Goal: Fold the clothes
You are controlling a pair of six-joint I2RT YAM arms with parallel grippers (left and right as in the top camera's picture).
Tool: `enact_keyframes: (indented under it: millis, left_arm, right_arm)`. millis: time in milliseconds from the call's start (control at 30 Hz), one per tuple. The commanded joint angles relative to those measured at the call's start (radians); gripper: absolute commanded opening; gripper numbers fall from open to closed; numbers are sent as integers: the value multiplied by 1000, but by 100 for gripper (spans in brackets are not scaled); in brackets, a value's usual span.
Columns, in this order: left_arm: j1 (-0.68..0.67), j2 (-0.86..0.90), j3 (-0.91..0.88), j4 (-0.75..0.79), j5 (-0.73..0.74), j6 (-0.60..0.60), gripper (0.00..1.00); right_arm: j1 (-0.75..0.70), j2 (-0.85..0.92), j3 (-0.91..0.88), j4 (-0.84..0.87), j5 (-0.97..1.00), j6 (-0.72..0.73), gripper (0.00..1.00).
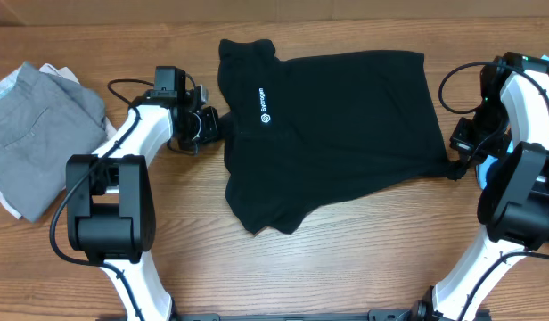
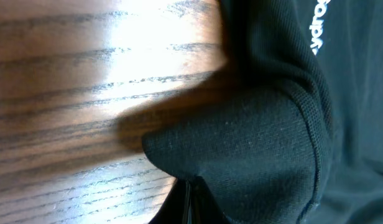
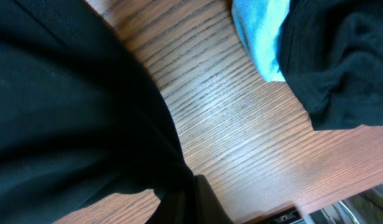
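Note:
My left gripper has only the edge of the collar flap pinched. I will open it, take the collar's nearer side (image 1: pixel 232 153) by the neck and pull the black garment straight.
A large black garment (image 1: pixel 337 134) with small white logo lettering (image 1: pixel 263 105) lies spread flat across the middle of the wooden table. My left gripper (image 1: pixel 212 127) is at its left edge. In the left wrist view the jaws (image 2: pixel 190 205) are pressed together on the shirt's collar, a little above the wood. My right gripper (image 1: pixel 454 168) is at the garment's right corner, where the cloth bunches to a point. In the right wrist view the black fabric (image 3: pixel 67 112) runs down into the shut fingers (image 3: pixel 198 199).
A folded grey garment (image 1: pixel 38 120) lies on white cloth (image 1: pixel 16 201) at the far left. Beside the right arm are a light blue garment (image 3: pixel 260 31) and another black one (image 3: pixel 341 62). Bare wood (image 1: pixel 346 259) spans the front.

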Motion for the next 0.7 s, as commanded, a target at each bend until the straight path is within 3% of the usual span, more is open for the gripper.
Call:
enact_keyframes:
  millis: [0, 200, 367, 433, 467, 500, 667]
  left_arm:
    - [1, -104, 53, -54, -103, 44, 4]
    - [1, -252, 79, -70, -183, 67, 4]
    - [1, -265, 77, -81, -189, 66, 4]
    - [1, -241, 74, -89, -188, 65, 24]
    - [1, -232, 74, -91, -188, 65, 22]
    - [1, -218, 74, -95, -188, 65, 5]
    - [1, -175, 74, -99, -203, 58, 4]
  right_arm:
    - [-2, -22, 1, 3, 2, 5, 4]
    - [-2, -22, 1, 6, 2, 5, 4]
    - [-2, -22, 1, 6, 2, 5, 4]
    - [-2, -22, 1, 6, -2, 4, 4]
    - [-2, -22, 1, 6, -3, 5, 4]
    - [-2, -22, 1, 6, -5, 4, 4]
    - [-2, -22, 1, 6, -5, 4, 4]
